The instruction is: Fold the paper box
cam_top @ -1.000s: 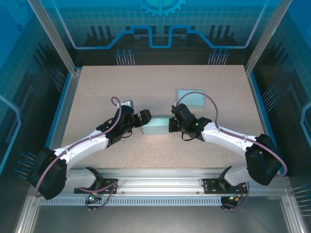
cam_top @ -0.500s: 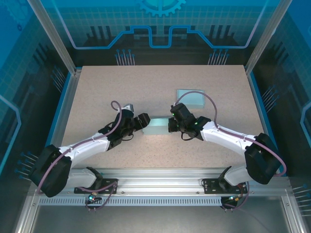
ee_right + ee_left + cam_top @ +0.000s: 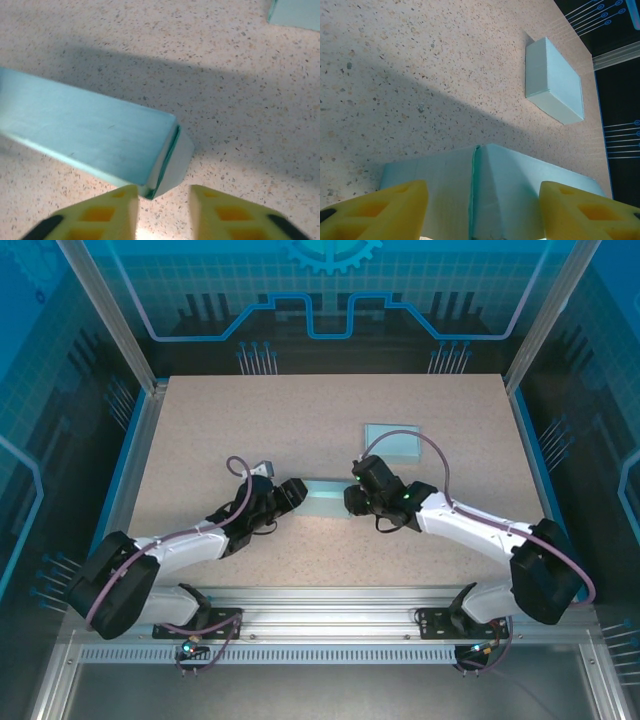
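Observation:
I see the end flap standing ajar at the paper box's end, so next I pinch the flap's lower corner (image 3: pixel 152 192) by the seam with my right gripper before my left gripper moves the box.
The pale teal paper box (image 3: pixel 324 501) lies on the table between my two grippers. In the left wrist view its end face (image 3: pixel 485 192) and long face, meeting at a seamed corner, span the gap of my left gripper (image 3: pixel 482 200). That gripper is open, its yellow fingers (image 3: pixel 380 212) just in front of the face at either side. My right gripper (image 3: pixel 162 202) is open at the box's other end (image 3: pixel 85 132). An end flap (image 3: pixel 177 155) there stands slightly ajar, with the box's corner close to the left fingertip.
A second, closed teal box (image 3: pixel 392 443) rests behind and to the right of the right gripper, also seen as a box (image 3: pixel 554 82) in the left wrist view. Speckled tabletop (image 3: pixel 300 410) surrounds both, with metal frame rails along its edges.
My left arm has drawn back toward the near edge and lowered, its gripper still at the box's left end. The box looks about the same length from above. The right gripper has barely moved.

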Action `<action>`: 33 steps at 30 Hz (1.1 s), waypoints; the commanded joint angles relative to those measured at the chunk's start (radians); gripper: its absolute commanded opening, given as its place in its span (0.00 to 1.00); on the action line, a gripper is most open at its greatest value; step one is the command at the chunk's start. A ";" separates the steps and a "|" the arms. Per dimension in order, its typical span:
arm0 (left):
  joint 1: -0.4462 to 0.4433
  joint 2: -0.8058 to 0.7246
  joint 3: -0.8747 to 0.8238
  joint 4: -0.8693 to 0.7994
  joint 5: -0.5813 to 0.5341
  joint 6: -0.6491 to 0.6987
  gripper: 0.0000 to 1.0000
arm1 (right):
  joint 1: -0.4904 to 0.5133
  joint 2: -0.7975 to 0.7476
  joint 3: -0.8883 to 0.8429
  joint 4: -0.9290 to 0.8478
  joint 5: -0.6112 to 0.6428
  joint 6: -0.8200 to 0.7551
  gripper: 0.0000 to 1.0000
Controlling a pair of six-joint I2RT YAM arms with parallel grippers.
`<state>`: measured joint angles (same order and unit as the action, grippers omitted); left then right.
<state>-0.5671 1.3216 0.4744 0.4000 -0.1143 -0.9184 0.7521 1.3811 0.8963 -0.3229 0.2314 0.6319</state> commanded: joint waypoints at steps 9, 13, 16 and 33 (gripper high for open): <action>-0.012 0.048 -0.055 -0.136 -0.030 0.006 0.61 | -0.024 -0.105 0.047 -0.070 -0.039 0.052 0.55; -0.013 0.042 -0.054 -0.142 -0.030 0.008 0.62 | -0.056 -0.053 0.067 -0.054 -0.077 0.052 0.54; -0.013 0.041 -0.052 -0.148 -0.032 0.011 0.62 | -0.075 -0.001 0.086 -0.042 -0.098 0.046 0.54; -0.006 0.000 -0.045 -0.190 -0.046 0.022 0.63 | -0.122 0.099 -0.073 0.057 -0.168 0.093 0.27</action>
<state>-0.5732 1.3258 0.4683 0.3874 -0.1272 -0.9176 0.6445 1.4498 0.8913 -0.2153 0.0662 0.7059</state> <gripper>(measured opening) 0.623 0.283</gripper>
